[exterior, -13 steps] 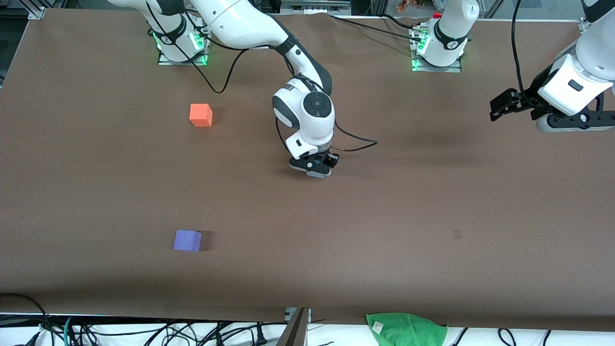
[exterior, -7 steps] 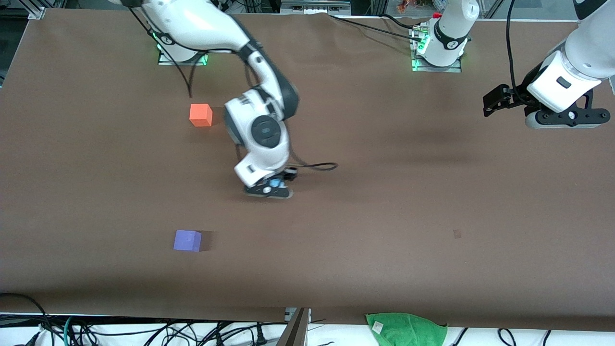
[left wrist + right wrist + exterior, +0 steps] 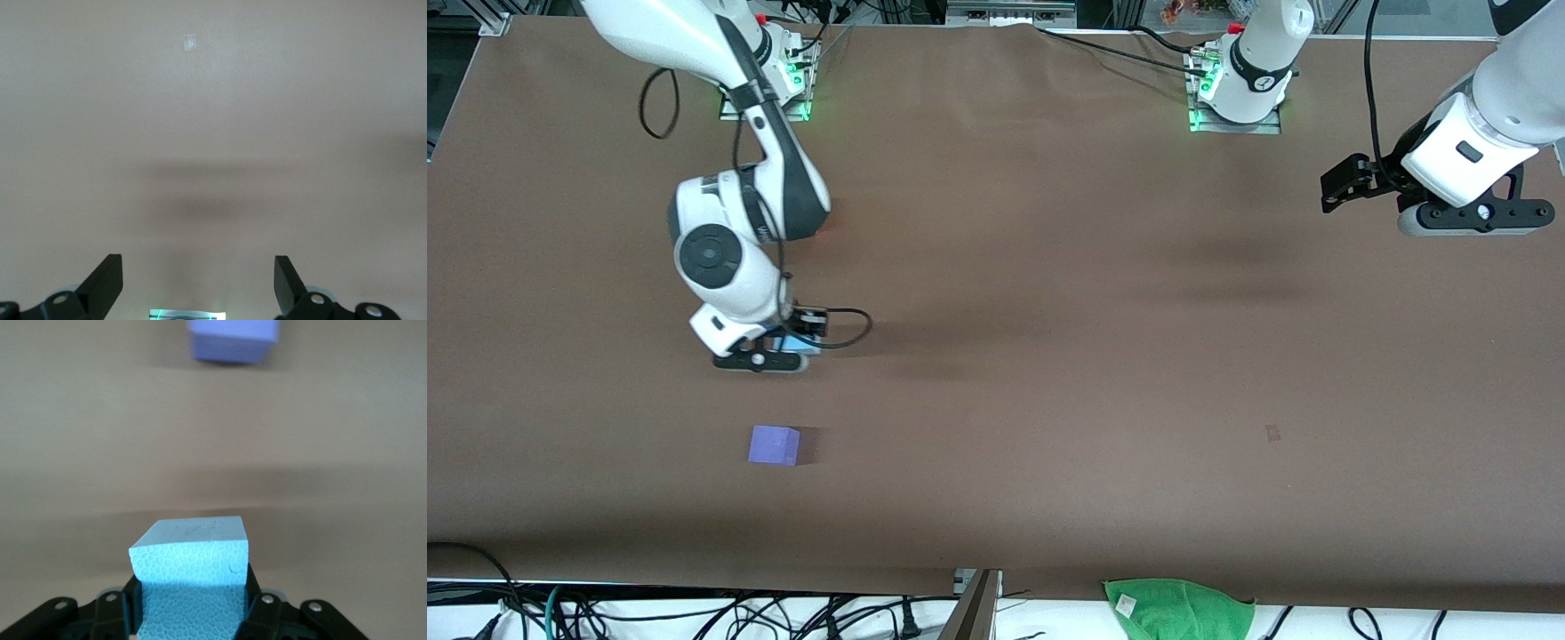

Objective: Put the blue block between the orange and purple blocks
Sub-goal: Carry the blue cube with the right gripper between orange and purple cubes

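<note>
I should use my right gripper to set the blue block down on the brown table a short gap point(image 3: 791, 327) nearer my base than the purple block. The blue block is now still several centimetres above the table.
My right gripper point(image 3: 765, 354) is shut on the blue block point(image 3: 788, 343) and holds it just above the brown table, farther from the front camera than the purple block point(image 3: 774, 444). In the right wrist view the light-blue foam block point(image 3: 190, 563) fills the space between the jaws, with the purple block point(image 3: 233, 340) ahead of it. The orange block is hidden by the right arm's wrist in the front view. My left gripper point(image 3: 1474, 219) waits high over the left arm's end of the table, open and empty point(image 3: 199, 270).
A green cloth point(image 3: 1178, 609) lies off the table's edge nearest the front camera. A small mark point(image 3: 1272, 433) shows on the brown table cover. Cables hang below that edge.
My right arm has swung from the table's middle toward the right arm's end, carrying the blue block, and now covers the orange block. The left arm shifted slightly toward the table's middle, then stayed still.
</note>
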